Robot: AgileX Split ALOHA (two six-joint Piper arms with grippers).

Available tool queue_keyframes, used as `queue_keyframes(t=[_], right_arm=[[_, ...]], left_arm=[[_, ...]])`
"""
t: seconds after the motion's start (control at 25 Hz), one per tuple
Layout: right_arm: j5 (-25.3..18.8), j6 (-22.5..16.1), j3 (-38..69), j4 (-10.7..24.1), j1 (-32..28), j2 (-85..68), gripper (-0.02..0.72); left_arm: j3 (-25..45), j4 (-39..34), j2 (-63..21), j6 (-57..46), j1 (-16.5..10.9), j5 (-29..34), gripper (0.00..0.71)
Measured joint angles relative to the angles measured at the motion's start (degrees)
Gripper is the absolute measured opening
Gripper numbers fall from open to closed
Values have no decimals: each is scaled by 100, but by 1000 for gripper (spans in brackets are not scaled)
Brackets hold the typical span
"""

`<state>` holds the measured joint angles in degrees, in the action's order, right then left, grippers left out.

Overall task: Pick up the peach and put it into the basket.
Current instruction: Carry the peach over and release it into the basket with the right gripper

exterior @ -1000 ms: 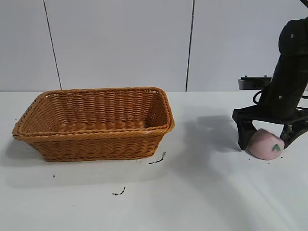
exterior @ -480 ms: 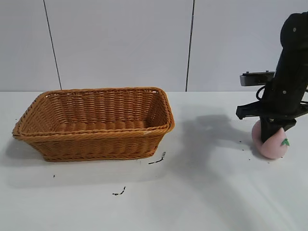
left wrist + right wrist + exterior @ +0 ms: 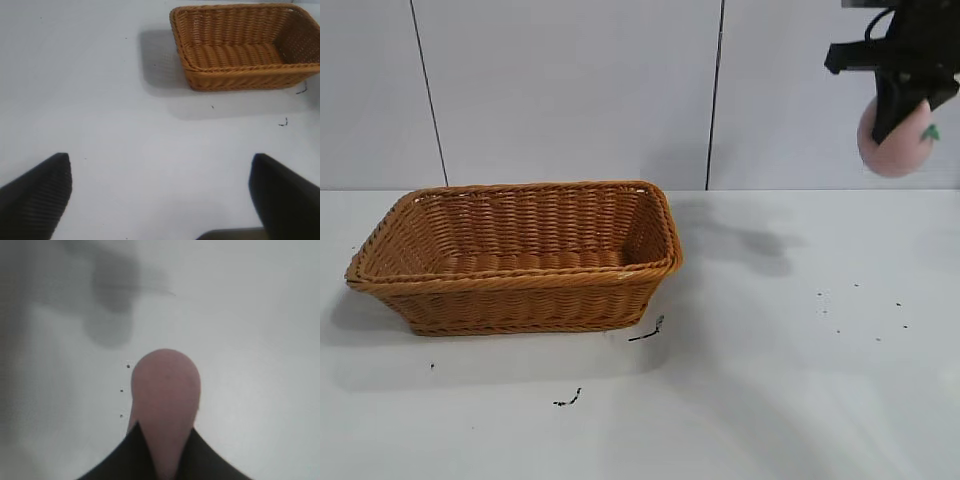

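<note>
The robot's right gripper needs to release the peach inside the basket (image 3: 547,260), close to the middle, just behind the basket's front rim.
My right gripper (image 3: 897,112) is shut on the pale pink peach (image 3: 902,147) and holds it high above the table at the far right, well to the right of the basket. In the right wrist view the peach (image 3: 166,395) sticks out between the two black fingers (image 3: 120,460), with the white table far below. The orange-brown wicker basket (image 3: 516,254) stands on the table at the left and shows nothing inside; it also shows in the left wrist view (image 3: 245,47). My left gripper (image 3: 161,195) is open and holds nothing, over bare table away from the basket.
Small dark specks and scraps lie on the white table (image 3: 770,380) in front of the basket and at the right. A grey panelled wall stands behind.
My right gripper closed on the peach, which lay on the table at the right, and lifted it straight up high above the table. The basket has not moved.
</note>
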<state>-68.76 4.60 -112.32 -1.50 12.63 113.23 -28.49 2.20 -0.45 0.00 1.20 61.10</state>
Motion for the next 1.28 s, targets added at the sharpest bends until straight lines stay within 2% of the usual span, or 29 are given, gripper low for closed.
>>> queue_keyframes(t=[0.24, 0.52, 0.72, 0.88, 1.08, 1.16, 1.24, 1.28], right_arm=[[277, 0, -123, -10, 1122, 46, -8], [850, 0, -123, -16, 2058, 619, -8], [1490, 0, -123, -18, 2444, 1258, -8], [1936, 0, -123, -18, 2524, 1774, -8], [2139, -19, -123, 150, 2524, 2194, -7], [2166, -100, -123, 150, 2524, 2211, 25], [2171, -178, -123, 181, 2524, 2211, 119], [2163, -196, -123, 181, 2524, 2211, 197]], left_arm=[[0, 0, 0, 0, 0, 0, 693], [0, 0, 0, 0, 0, 0, 693], [0, 0, 0, 0, 0, 0, 693], [0, 0, 0, 0, 0, 0, 693], [0, 0, 0, 0, 0, 0, 693], [0, 0, 0, 0, 0, 0, 693], [0, 0, 0, 0, 0, 0, 693], [0, 0, 0, 0, 0, 0, 693]])
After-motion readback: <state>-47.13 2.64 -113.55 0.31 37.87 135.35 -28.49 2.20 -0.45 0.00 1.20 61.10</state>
